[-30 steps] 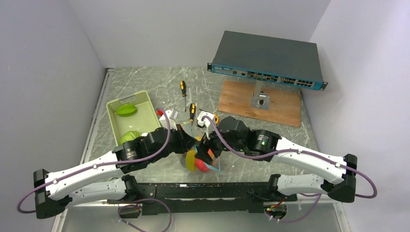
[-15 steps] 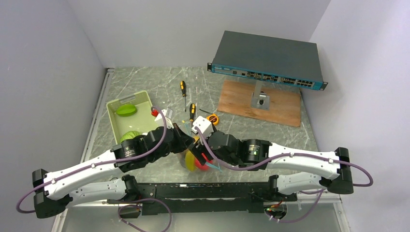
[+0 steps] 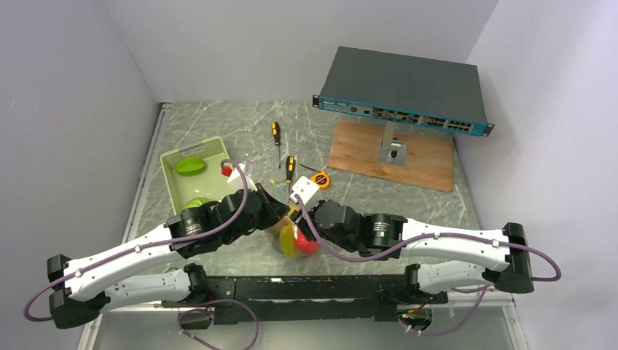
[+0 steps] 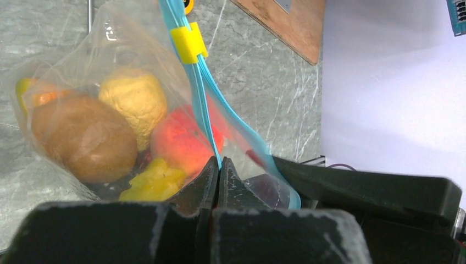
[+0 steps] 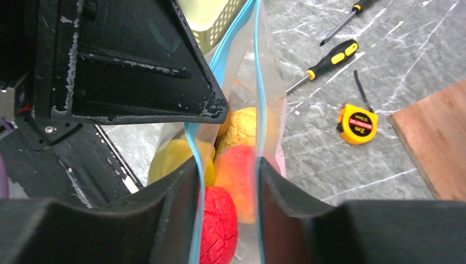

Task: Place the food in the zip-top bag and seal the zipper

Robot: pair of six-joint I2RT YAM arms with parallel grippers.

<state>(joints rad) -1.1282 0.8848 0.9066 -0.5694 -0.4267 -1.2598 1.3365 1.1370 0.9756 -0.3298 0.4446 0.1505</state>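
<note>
My left gripper holds the zipper's open part in the yellow slider's way, so it should grab the zipper's closed end [image 4: 175,12] behind the slider before sealing.
The clear zip-top bag [image 4: 137,49] rests on the table and holds several pieces of food: a brown one [image 4: 82,137], a yellow one [image 4: 133,98] and a peach-red one [image 4: 181,144]. My left gripper [image 4: 218,163] is shut on the teal zipper [image 4: 200,104], below its yellow slider [image 4: 188,43]. My right gripper [image 5: 226,187] is open. Its fingers [image 5: 176,198] straddle the bag's open mouth from outside, one against each teal strip [image 5: 256,110]. A red fruit [image 5: 218,220] shows inside. In the top view the bag [image 3: 295,239] sits between both grippers.
A pale green tray [image 3: 172,164] with green fruits stands at the left. Two screwdrivers [image 3: 276,138] [image 3: 290,169] and a yellow tape measure [image 5: 358,124] lie behind the bag. A wooden board [image 3: 364,153] and a network switch [image 3: 402,91] are at the back right.
My right gripper has moved left and down onto the bag, and its fingers now sit around the mouth. The left gripper still holds the zipper and has shifted slightly.
</note>
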